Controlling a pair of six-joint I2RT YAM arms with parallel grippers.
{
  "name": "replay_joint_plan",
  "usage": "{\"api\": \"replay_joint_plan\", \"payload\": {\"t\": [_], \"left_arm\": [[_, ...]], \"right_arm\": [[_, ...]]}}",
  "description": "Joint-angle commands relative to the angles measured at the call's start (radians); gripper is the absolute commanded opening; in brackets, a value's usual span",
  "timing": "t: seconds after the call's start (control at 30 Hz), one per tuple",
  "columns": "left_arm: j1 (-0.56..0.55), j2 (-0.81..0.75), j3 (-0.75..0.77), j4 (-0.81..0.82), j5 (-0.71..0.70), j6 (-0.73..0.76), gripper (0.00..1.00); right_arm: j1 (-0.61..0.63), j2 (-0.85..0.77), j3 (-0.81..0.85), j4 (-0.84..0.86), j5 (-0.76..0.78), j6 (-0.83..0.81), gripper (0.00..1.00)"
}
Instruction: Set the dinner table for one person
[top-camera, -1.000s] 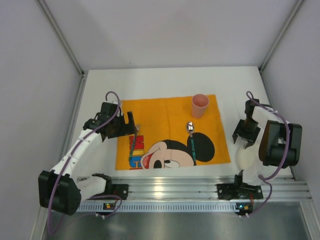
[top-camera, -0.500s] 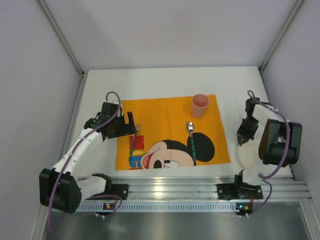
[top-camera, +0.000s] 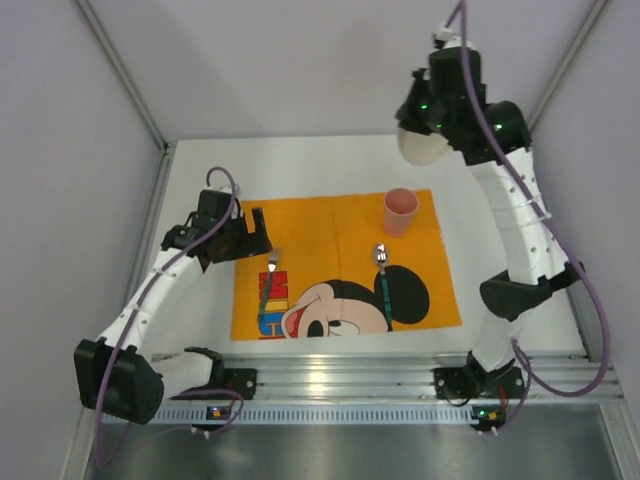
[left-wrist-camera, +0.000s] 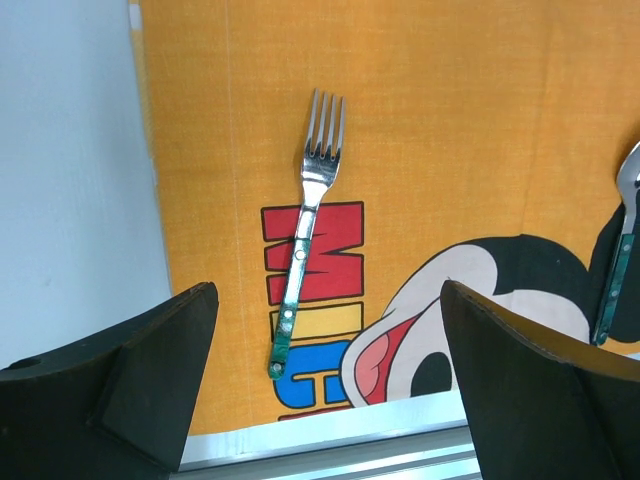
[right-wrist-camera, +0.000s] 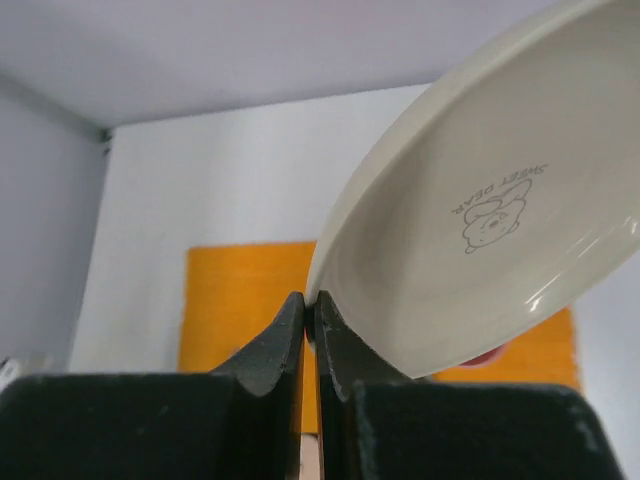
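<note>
I need to use my right gripper to set the cream plate down on the orange cloth (top-camera: 338, 266), in between the fork and the spoon. The plate is still raised high over the table.
The white dinner table (top-camera: 320, 160) carries an orange Mickey Mouse cloth (top-camera: 320, 225). On the cloth lie a fork (top-camera: 267, 290) at the left, a spoon (top-camera: 383, 280) at the right and a pink cup (top-camera: 400, 211) at the far right. My right gripper (right-wrist-camera: 311, 310) is raised high over the table's far right and is shut on the rim of a cream plate (right-wrist-camera: 490, 200), which shows under the gripper in the top view (top-camera: 424, 147). My left gripper (left-wrist-camera: 325, 385) is open and empty, above the fork (left-wrist-camera: 305, 240).
A ridged aluminium rail (top-camera: 340, 375) runs along the near edge. Grey walls with metal posts enclose the table on three sides. The spoon's edge shows at the right of the left wrist view (left-wrist-camera: 620, 250).
My right arm has swung up from low at the table's right side to high over the far right, carrying the plate. My left gripper has pulled back a little from the fork.
</note>
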Motion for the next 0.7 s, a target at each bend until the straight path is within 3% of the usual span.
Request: {"api": "replay_joint_plan", "payload": {"t": [0.0, 0.03, 0.13, 0.23, 0.5, 0.67], "left_arm": [[-0.001, -0.049, 0.067, -0.058, -0.033, -0.003, 0.98], [-0.001, -0.06, 0.07, -0.079, -0.072, -0.006, 0.98], [-0.001, -0.123, 0.072, -0.125, -0.126, -0.018, 0.98], [-0.001, -0.198, 0.067, -0.162, -0.177, -0.035, 0.98], [-0.001, -0.339, 0.023, -0.242, -0.217, -0.086, 0.98], [-0.001, -0.388, 0.015, -0.271, -0.224, -0.106, 0.98]], "right_arm": [[0.246, 0.124, 0.035, -0.125, 0.054, 0.004, 0.0], [0.353, 0.135, -0.017, -0.095, 0.039, -0.028, 0.0], [0.502, 0.207, -0.082, -0.027, -0.034, -0.077, 0.0], [0.581, 0.287, -0.09, -0.024, -0.08, -0.093, 0.0], [0.598, 0.376, -0.183, -0.031, -0.035, -0.113, 0.0], [0.6, 0.385, -0.346, 0.026, -0.071, -0.101, 0.0]]}}
